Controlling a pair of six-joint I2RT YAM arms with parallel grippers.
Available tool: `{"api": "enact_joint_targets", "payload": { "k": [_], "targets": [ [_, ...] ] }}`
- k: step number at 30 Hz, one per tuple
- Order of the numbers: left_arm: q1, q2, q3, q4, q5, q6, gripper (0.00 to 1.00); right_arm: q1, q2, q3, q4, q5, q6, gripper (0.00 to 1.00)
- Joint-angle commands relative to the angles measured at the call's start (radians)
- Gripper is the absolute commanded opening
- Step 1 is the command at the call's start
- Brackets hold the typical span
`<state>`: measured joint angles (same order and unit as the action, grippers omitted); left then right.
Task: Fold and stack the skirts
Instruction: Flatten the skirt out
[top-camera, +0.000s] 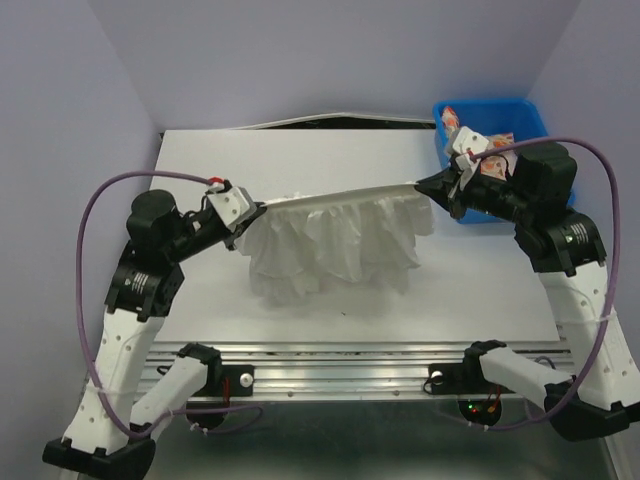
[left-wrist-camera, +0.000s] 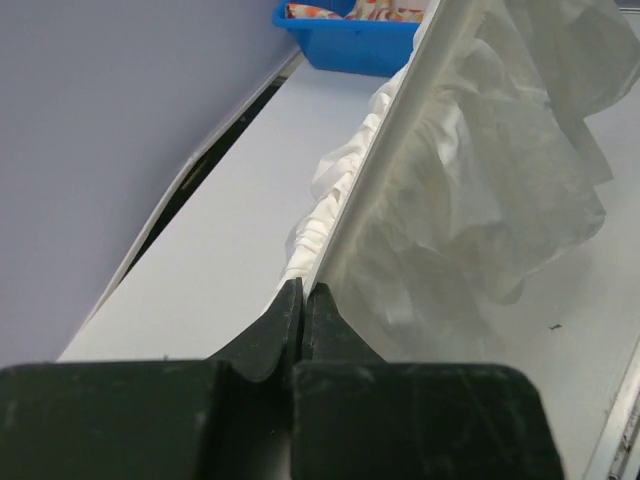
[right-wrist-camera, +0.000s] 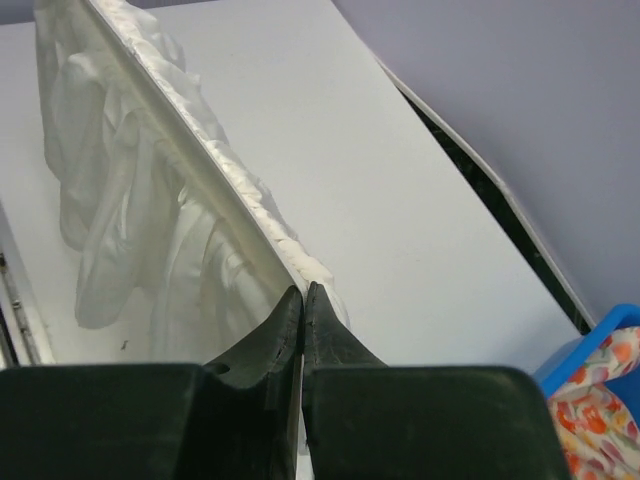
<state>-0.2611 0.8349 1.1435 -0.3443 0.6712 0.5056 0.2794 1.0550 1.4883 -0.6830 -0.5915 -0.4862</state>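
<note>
Next, my left gripper releases the white ruffled skirt, laid out flat on the middle of the white table (top-camera: 334, 229).
The white ruffled skirt (top-camera: 335, 240) hangs above the table, its waistband pulled taut between both arms and its hem hanging free above the tabletop. My left gripper (top-camera: 258, 207) is shut on the waistband's left end, seen up close as the left gripper (left-wrist-camera: 303, 290) pinching the white skirt (left-wrist-camera: 470, 190). At the right end, my right gripper (top-camera: 425, 184) is shut on the band; the wrist view shows the right gripper (right-wrist-camera: 303, 292) clamped on the white skirt (right-wrist-camera: 150, 190). The printed skirt (top-camera: 478, 145) lies in the blue bin (top-camera: 530, 115).
The blue bin (left-wrist-camera: 350, 45) stands at the table's back right corner, close behind my right arm. The white table (top-camera: 300, 160) is walled by lilac panels on left, back and right. A metal rail (top-camera: 330, 365) runs along the near edge.
</note>
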Motion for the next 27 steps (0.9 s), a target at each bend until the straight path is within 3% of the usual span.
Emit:
{"api": "enact_joint_targets", "payload": {
  "k": [1,6,11,15,19,22,27],
  "targets": [
    [0.033,-0.153,-0.053,-0.12,-0.027,0.048,0.0,-0.037,-0.099,-0.002,-0.114,0.052,0.004,0.01],
    [0.033,-0.237,-0.085,-0.196,-0.039,0.05,0.0,-0.037,-0.139,0.015,-0.19,0.05,0.035,0.01],
    [0.033,-0.232,-0.097,-0.203,-0.033,0.063,0.0,-0.037,-0.119,-0.038,-0.142,0.061,0.063,0.01],
    [0.033,-0.178,-0.155,-0.063,-0.07,0.018,0.0,-0.037,-0.06,-0.12,0.006,0.091,0.075,0.01],
    [0.033,0.003,-0.205,0.144,-0.198,-0.023,0.0,-0.037,0.084,-0.174,0.193,0.169,0.071,0.01],
    [0.033,0.143,-0.173,0.315,-0.235,0.03,0.0,-0.037,0.212,-0.11,0.338,0.24,0.055,0.01],
    [0.052,0.573,0.123,0.456,-0.318,0.068,0.0,-0.046,0.552,0.152,0.531,0.344,0.06,0.01]
  ]
}}
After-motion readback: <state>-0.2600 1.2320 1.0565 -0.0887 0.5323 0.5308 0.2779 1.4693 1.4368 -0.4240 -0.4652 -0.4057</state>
